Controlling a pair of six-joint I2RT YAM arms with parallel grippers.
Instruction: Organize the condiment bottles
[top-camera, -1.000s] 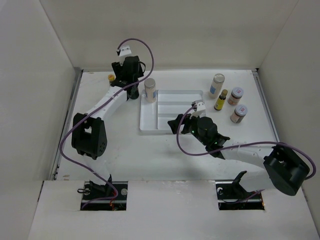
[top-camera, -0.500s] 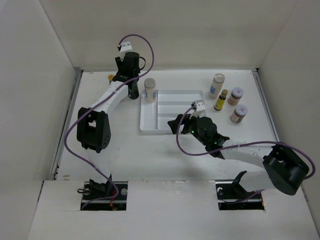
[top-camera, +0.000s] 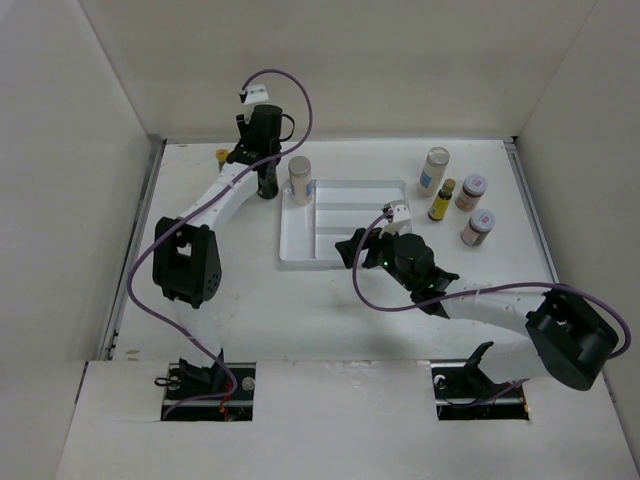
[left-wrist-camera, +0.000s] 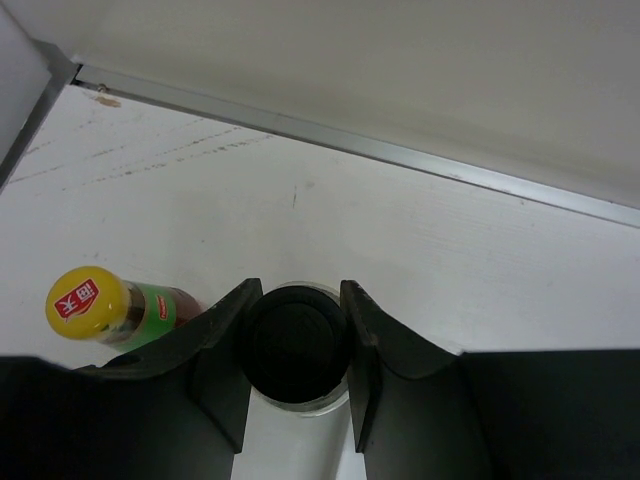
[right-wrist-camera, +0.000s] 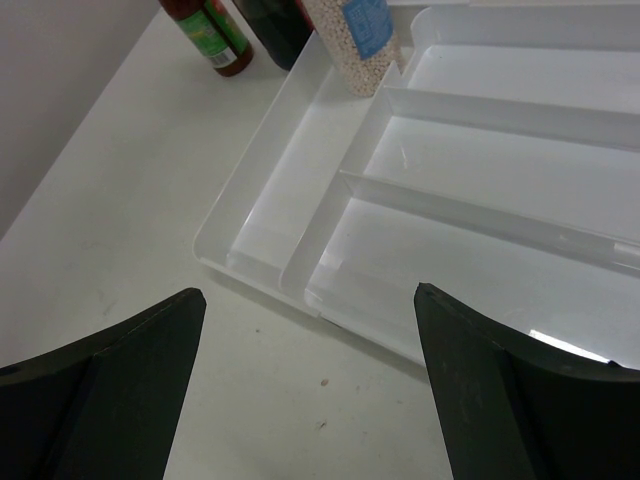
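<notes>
The robot's left gripper should release the dark condiment bottle at the near end of the seed jar's tray compartment (top-camera: 302, 250).
My left gripper (left-wrist-camera: 296, 340) is shut on the black cap of a dark condiment bottle (left-wrist-camera: 296, 350) standing at the far left of the table; both fingers press its sides. A red sauce bottle with a yellow cap (left-wrist-camera: 88, 303) stands just left of it. A white-capped seed jar (top-camera: 300, 180) sits at the white divided tray's (top-camera: 340, 240) far left corner. At the far right stand a white-capped bottle (top-camera: 434, 170), a yellow bottle (top-camera: 442, 200) and two pink-lidded jars (top-camera: 471, 191) (top-camera: 479, 227). My right gripper (right-wrist-camera: 310, 292) hangs open and empty over the table by the tray's near edge (right-wrist-camera: 250, 250).
The tray's compartments (right-wrist-camera: 480, 160) hold nothing but the seed jar. Enclosure walls close the table on the left, back and right; a metal strip (left-wrist-camera: 400, 155) runs along the back wall just behind the held bottle. The red bottle (right-wrist-camera: 215, 35) and seed jar (right-wrist-camera: 355, 40) flank it.
The left gripper has moved a little farther over the dark bottle and closed on its cap. The right arm has not moved.
</notes>
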